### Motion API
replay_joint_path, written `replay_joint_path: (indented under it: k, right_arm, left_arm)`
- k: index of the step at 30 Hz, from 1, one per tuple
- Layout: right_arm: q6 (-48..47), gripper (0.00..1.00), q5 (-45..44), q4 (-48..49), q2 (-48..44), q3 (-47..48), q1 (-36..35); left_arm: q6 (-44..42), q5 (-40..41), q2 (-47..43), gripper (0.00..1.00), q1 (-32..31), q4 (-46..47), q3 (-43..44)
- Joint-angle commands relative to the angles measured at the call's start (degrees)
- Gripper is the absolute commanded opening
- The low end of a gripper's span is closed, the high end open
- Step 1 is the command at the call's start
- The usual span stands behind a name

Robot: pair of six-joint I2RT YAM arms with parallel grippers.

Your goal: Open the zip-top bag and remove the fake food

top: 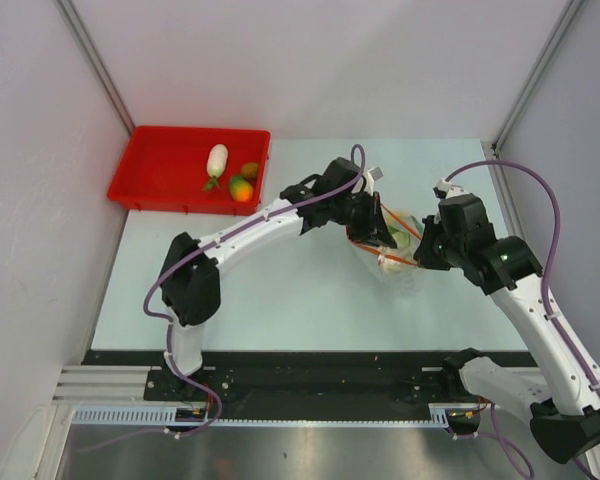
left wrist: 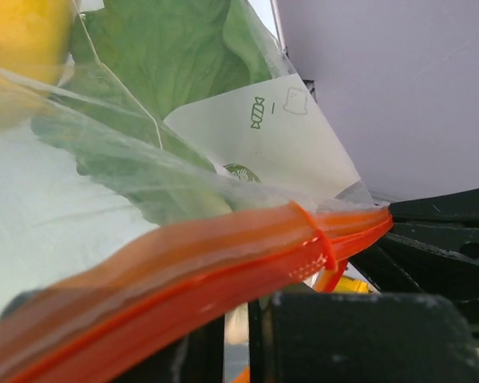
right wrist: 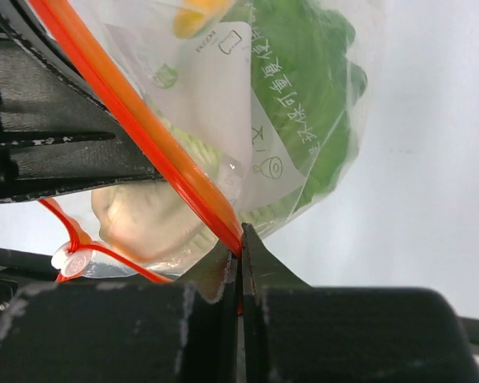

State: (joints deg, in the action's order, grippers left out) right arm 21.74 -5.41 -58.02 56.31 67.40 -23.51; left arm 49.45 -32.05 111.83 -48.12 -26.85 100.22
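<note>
I will use my left gripper to set the green lettuce on top of the white radish in the red tray (top: 219, 167).
The clear zip-top bag (top: 398, 255) hangs between my two grippers above the table, right of centre. Its red-orange zip strip (left wrist: 223, 263) runs across the left wrist view and also shows in the right wrist view (right wrist: 136, 120). Green lettuce (left wrist: 168, 56) and a yellow piece (left wrist: 20, 40) are inside the bag; the lettuce also shows in the right wrist view (right wrist: 319, 96). My left gripper (top: 376, 228) is shut on the lettuce in the bag (left wrist: 238, 311). My right gripper (top: 426, 250) is shut on the strip (right wrist: 241, 249). A white radish (top: 217, 160), an orange-red mango (top: 241, 188) and a small brown piece (top: 250, 170) lie in the tray.
A red rectangular tray (top: 140, 165) stands at the back left of the table. Grey walls close in the left, back and right sides. The left arm (top: 250, 228) reaches across the middle of the table.
</note>
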Motion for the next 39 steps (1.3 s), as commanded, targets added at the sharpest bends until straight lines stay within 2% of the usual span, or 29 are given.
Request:
replay_joint_path:
  k: [1,4,6,7,12,17,18,20,24,26,27,30,34,35,37,39]
  right_arm:
    - [-4.24,0.0,0.21,-0.17,-3.31,0.02,0.74]
    - [-3.2,0.0,4.85,3.6,-4.37,0.45,3.01]
    - [-1.27,0.01,9.96,6.41,-4.11,0.54,4.87]
    - [-0.74,0.05,13.63,7.04,-3.59,0.54,5.31]
    - [0.24,0.05,23.15,7.31,0.37,0.98,7.77]
    - [-0.73,0.16,24.13,5.82,0.82,1.07,7.78]
    - [-0.47,0.25,23.43,5.55,0.73,1.07,7.86]
    - [1.64,0.35,22.73,5.2,0.55,1.07,7.86]
    - [4.71,0.38,22.21,4.85,1.34,1.07,6.81]
    - [5.68,0.34,20.36,4.41,1.95,1.07,5.24]
    - [5.69,0.2,17.83,3.97,2.04,1.07,3.66]
    - [4.9,0.0,11.95,1.51,2.66,1.07,1.28]
    - [3.05,0.0,5.51,-0.51,1.78,0.98,1.01]
    - [2.87,0.0,1.67,-0.6,1.61,0.98,1.01]
    - [1.65,0.0,1.1,0.0,0.64,0.98,1.97]
    - [0.07,0.0,4.78,0.97,-0.5,0.98,3.2]
  left_arm:
    - [0.02,-1.08,-4.87,0.0,1.89,1.44,1.56]
    - [0.83,2.68,-4.87,0.0,0.31,1.11,1.64]
    - [-0.14,9.18,-5.04,0.0,-1.18,-0.39,2.26]
    - [-0.32,11.03,-5.13,0.0,-1.54,-0.31,1.73]
    - [-1.55,19.39,-3.03,0.0,-2.33,-3.03,4.01]
    - [0.2,22.65,-3.9,0.0,-2.59,-1.19,5.25]
    - [1.08,22.47,-4.34,0.0,-2.59,-0.66,4.9]
    - [3.54,22.3,-5.22,0.0,-2.59,1.7,3.23]
    - [7.32,19.67,-5.75,0.0,-2.77,4.44,1.73]
    - [8.99,19.84,-6.1,0.0,-2.86,4.35,1.9]
    - [10.56,19.58,-6.45,0.0,-2.86,4.0,1.9]
    - [12.68,20.28,-7.42,0.0,-2.6,3.21,3.31]
    - [13.04,14.59,-6.8,0.0,-1.72,-1.71,6.04]
    - [13.13,13.26,-7.06,0.0,-1.63,-1.8,5.34]
    - [13.13,11.94,-9.6,0.0,-1.72,0.21,0.96]
    - [12.52,10.44,-10.75,0.0,-1.54,2.41,-2.47]
